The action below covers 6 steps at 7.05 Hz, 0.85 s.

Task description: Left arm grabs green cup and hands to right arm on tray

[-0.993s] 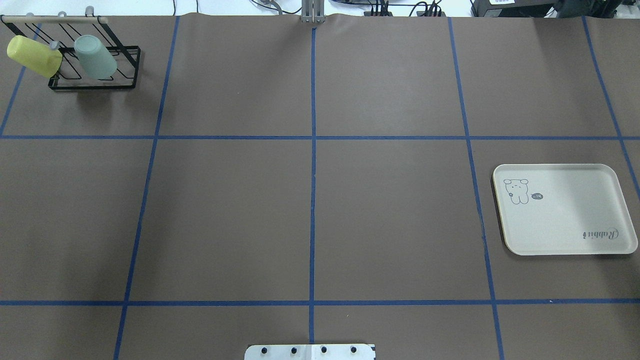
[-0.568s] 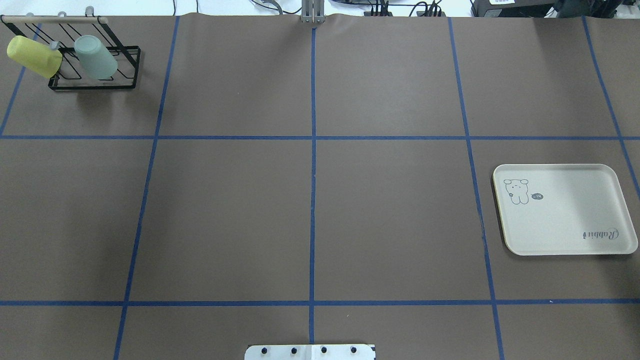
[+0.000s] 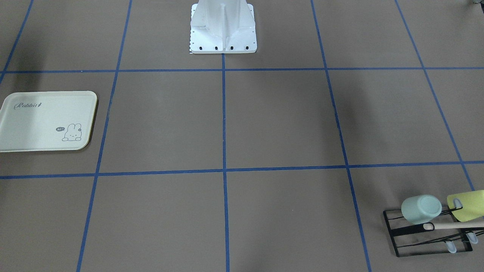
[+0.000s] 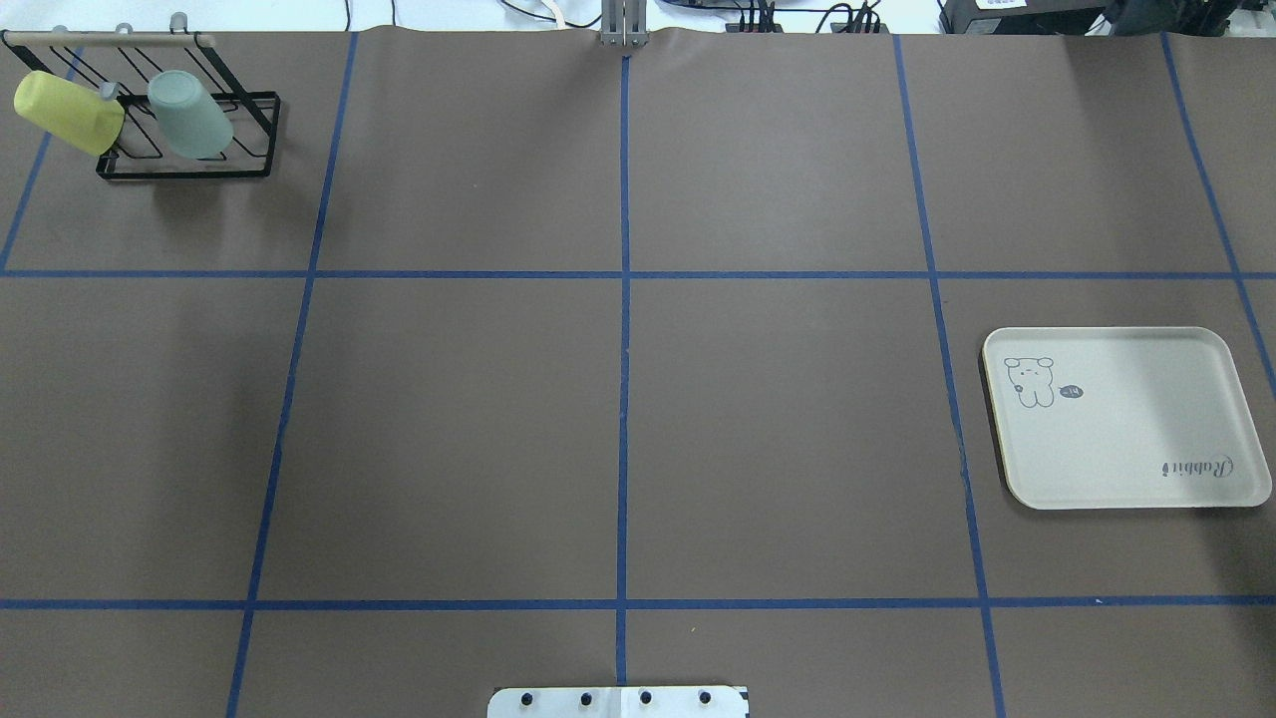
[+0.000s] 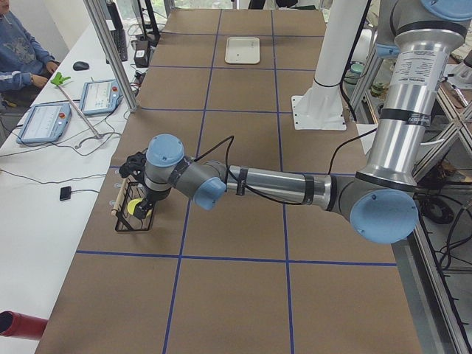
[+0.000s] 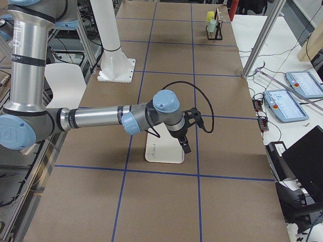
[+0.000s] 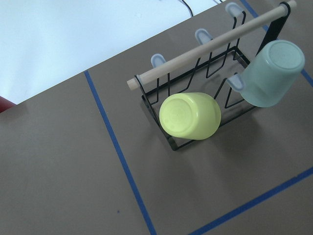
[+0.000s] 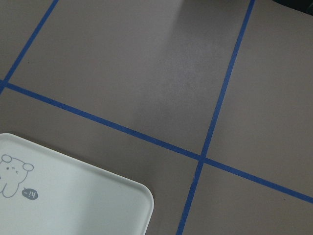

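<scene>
Next, my left gripper goes to the mint-green cup on the black wire rack and closes around its upturned bottom (image 3: pixel 428 206) (image 7: pixel 284 58).
The mint-green cup (image 4: pixel 189 113) hangs upside down on a peg of the black wire rack (image 4: pixel 184 168) at the table's far left corner; it also shows in the front view (image 3: pixel 421 209) and the left wrist view (image 7: pixel 271 73). The left gripper (image 5: pixel 150 206) hovers over the rack, seen only in the left side view; I cannot tell if it is open. The cream tray (image 4: pixel 1126 439) lies empty at the right. The right gripper (image 6: pixel 184 145) hangs over the tray (image 6: pixel 166 155), seen only in the right side view; its state is unclear.
A yellow-green cup (image 4: pixel 68 112) hangs on the same rack beside the green one, nearer the table corner (image 7: pixel 190 116). A wooden dowel (image 7: pixel 205 46) tops the rack. The foot of a white post (image 3: pixel 223 30) stands at the table's near middle edge. Blue tape lines grid the brown table.
</scene>
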Available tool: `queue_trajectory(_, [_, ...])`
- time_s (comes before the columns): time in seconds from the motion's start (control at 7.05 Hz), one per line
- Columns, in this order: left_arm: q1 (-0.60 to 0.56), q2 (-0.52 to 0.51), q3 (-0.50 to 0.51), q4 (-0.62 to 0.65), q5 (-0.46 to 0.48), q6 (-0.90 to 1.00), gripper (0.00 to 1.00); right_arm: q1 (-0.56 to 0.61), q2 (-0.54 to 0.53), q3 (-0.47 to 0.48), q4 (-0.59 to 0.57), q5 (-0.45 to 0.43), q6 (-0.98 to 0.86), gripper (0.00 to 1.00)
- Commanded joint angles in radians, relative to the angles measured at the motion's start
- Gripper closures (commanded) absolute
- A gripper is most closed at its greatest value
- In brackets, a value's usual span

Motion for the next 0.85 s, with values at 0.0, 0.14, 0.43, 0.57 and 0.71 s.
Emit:
queue_trajectory(0.0, [0.087, -0.113, 0.056, -0.080, 0.002, -0.206, 0.00, -0.006, 0.039, -0.009, 0.030, 0.020, 0.079, 0.00])
queue_trajectory(0.14, [0.095, -0.147, 0.056, -0.068, 0.004, -0.288, 0.00, -0.006, 0.040, -0.014, 0.033, 0.031, 0.088, 0.00])
queue_trajectory(0.43, [0.148, -0.239, 0.114, -0.059, 0.055, -0.392, 0.00, -0.006, 0.040, -0.014, 0.034, 0.036, 0.089, 0.00])
queue_trajectory(0.57, [0.241, -0.250, 0.136, -0.057, 0.176, -0.396, 0.00, -0.006, 0.040, -0.014, 0.034, 0.040, 0.089, 0.00])
queue_trajectory(0.71, [0.300, -0.255, 0.168, -0.066, 0.248, -0.397, 0.00, -0.008, 0.038, -0.014, 0.034, 0.046, 0.089, 0.00])
